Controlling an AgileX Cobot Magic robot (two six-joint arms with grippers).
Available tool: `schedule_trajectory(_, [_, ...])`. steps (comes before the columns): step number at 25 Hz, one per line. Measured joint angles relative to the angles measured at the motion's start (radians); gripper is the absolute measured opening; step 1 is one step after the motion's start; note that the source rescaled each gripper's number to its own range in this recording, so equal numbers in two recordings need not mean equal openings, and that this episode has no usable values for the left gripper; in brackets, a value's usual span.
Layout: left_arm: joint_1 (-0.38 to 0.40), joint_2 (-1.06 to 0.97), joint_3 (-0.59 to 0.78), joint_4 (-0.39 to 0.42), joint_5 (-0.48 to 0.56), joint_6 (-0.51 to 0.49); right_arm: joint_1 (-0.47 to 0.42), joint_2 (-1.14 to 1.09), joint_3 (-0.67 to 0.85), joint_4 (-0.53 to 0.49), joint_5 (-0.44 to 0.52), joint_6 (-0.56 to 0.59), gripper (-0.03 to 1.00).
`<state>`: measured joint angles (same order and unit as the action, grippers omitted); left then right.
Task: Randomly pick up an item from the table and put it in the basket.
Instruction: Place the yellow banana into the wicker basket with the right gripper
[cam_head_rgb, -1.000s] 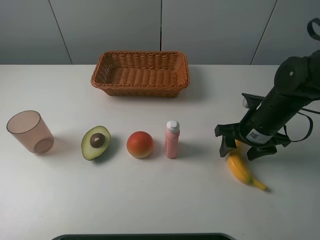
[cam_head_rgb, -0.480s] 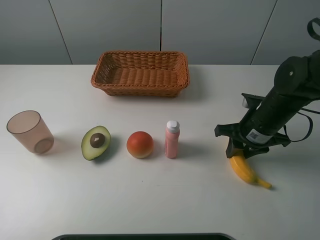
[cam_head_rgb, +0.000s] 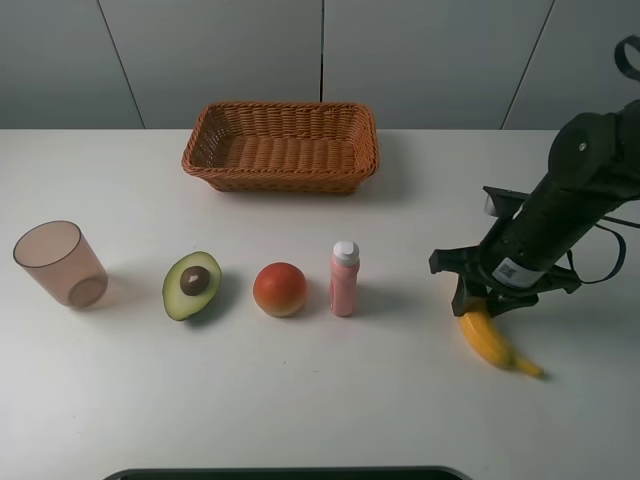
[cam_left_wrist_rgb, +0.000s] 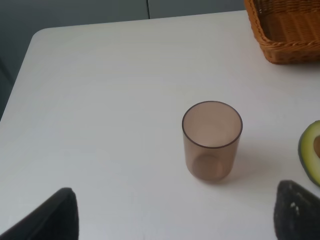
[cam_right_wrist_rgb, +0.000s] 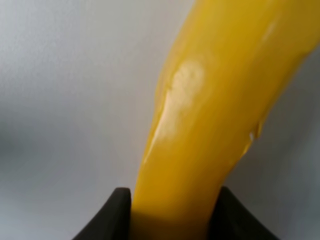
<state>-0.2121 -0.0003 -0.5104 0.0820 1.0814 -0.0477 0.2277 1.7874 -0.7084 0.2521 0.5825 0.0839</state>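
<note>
Next, I release the yellow banana from my right gripper lengthwise on the middle of the brown wicker basket's bottom (cam_head_rgb: 281, 160).
The yellow banana (cam_head_rgb: 488, 340) lies on the white table (cam_head_rgb: 300, 400) at the right, its stem tip pointing toward the front right. My right gripper (cam_head_rgb: 478, 302) is down at the banana's far end and shut on it; the right wrist view shows the banana (cam_right_wrist_rgb: 210, 115) filling the frame, pinched between the two black fingertips (cam_right_wrist_rgb: 117, 212). The brown wicker basket (cam_head_rgb: 205, 140) stands at the back centre, with nothing in it. My left gripper (cam_left_wrist_rgb: 180, 220) is open and empty, out of the high view, hovering near the pinkish cup (cam_left_wrist_rgb: 212, 140).
In a row across the table stand the translucent cup (cam_head_rgb: 60, 262), a halved avocado (cam_head_rgb: 192, 285), a red-orange round fruit (cam_head_rgb: 280, 289) and a pink bottle with a white cap (cam_head_rgb: 344, 280). The basket corner (cam_left_wrist_rgb: 285, 35) shows in the left wrist view.
My right gripper's fingers, spread wide on either side of the banana's end a second ago, have shut on it. The banana turned slightly. The left arm has not moved.
</note>
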Motion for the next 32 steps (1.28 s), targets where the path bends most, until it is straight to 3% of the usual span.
schedule_trajectory(6, [0.000, 0.000, 0.000, 0.000, 0.000, 0.000, 0.002, -0.049, -0.141, -0.076, 0.164, -0.001, 0.00])
schedule_trajectory(13, [0.000, 0.000, 0.000, 0.000, 0.000, 0.000, 0.002, -0.151, -0.432, -0.148, 0.223, -0.097, 0.00])
schedule_trajectory(16, [0.000, 0.000, 0.000, 0.000, 0.000, 0.000, 0.002, -0.151, -0.547, -0.125, 0.206, -0.220, 0.00])
schedule_trajectory(22, [0.000, 0.000, 0.000, 0.000, 0.000, 0.000, 0.023, -0.092, -0.725, -0.007, 0.124, -0.622, 0.00])
schedule_trajectory(27, [0.000, 0.000, 0.000, 0.000, 0.000, 0.000, 0.139, 0.024, -0.853, -0.022, 0.049, -0.898, 0.00])
schedule_trajectory(32, [0.000, 0.000, 0.000, 0.000, 0.000, 0.000, 0.257, 0.166, -0.946, -0.082, -0.055, -1.041, 0.00])
